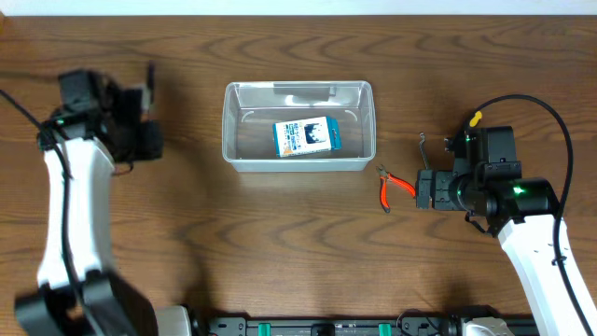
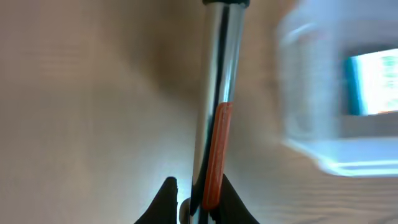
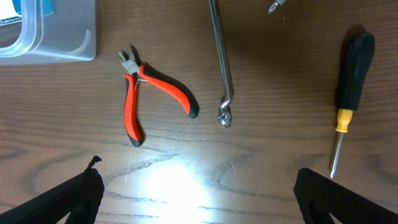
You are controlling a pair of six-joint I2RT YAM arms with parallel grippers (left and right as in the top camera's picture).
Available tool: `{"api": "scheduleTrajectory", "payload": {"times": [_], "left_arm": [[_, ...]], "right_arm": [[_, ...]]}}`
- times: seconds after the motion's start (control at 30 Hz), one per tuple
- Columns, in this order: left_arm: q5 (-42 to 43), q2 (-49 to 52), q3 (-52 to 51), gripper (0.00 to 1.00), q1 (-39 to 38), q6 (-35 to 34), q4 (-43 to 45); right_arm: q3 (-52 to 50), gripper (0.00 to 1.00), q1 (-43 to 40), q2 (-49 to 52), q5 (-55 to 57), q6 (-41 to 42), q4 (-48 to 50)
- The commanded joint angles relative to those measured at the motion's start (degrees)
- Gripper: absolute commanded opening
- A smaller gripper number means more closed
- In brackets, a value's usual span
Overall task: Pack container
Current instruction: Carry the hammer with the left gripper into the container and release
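Note:
The chrome tool, now lifted beside the clear container, will be released by my left gripper over the near edge of the blue and white box [image 1: 315,155] inside the clear container.
The clear container [image 1: 363,121] stands at the table's middle with a blue and white box [image 1: 306,136] inside. It shows blurred at the right of the left wrist view [image 2: 311,134]. My left gripper [image 1: 142,98] is left of the container, shut on a chrome tool with an orange strip [image 2: 214,143], lifted off the table. My right gripper [image 1: 424,189] is open and empty [image 3: 199,199], low over the table, right of the container. Red-handled pliers [image 3: 149,93] lie just ahead of it, also seen from overhead [image 1: 394,187].
A thin metal hook rod [image 3: 221,56] and a black and yellow screwdriver [image 3: 351,81] lie on the wood beyond the right gripper. The container's corner [image 3: 56,37] is at the upper left of the right wrist view.

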Motion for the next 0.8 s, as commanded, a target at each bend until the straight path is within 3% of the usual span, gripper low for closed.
{"api": "scheduleTrajectory", "payload": {"times": [0.0, 0.13, 0.23, 0.43, 0.77], "left_arm": [[1.5, -3.9, 0.8, 0.06, -7.0, 15.3, 0.9], [3.1, -4.8, 0.8, 0.06, -17.6, 37.3, 1.0], [3.1, -4.0, 0.8, 0.06, -23.9, 46.8, 3.0], [3.1, 1.6, 0.8, 0.06, -30.6, 47.8, 11.9], [3.0, 16.1, 0.8, 0.06, -30.9, 47.1, 11.9]], "right_arm": [[0.9, 0.99, 0.2, -0.1, -0.3, -0.5, 0.0], [0.9, 0.99, 0.2, -0.1, -0.3, -0.5, 0.2], [0.9, 0.99, 0.2, -0.1, -0.3, -0.5, 0.2], [0.9, 0.99, 0.2, -0.1, -0.3, -0.5, 0.1], [0.9, 0.99, 0.2, -0.1, -0.3, -0.5, -1.6]]}}
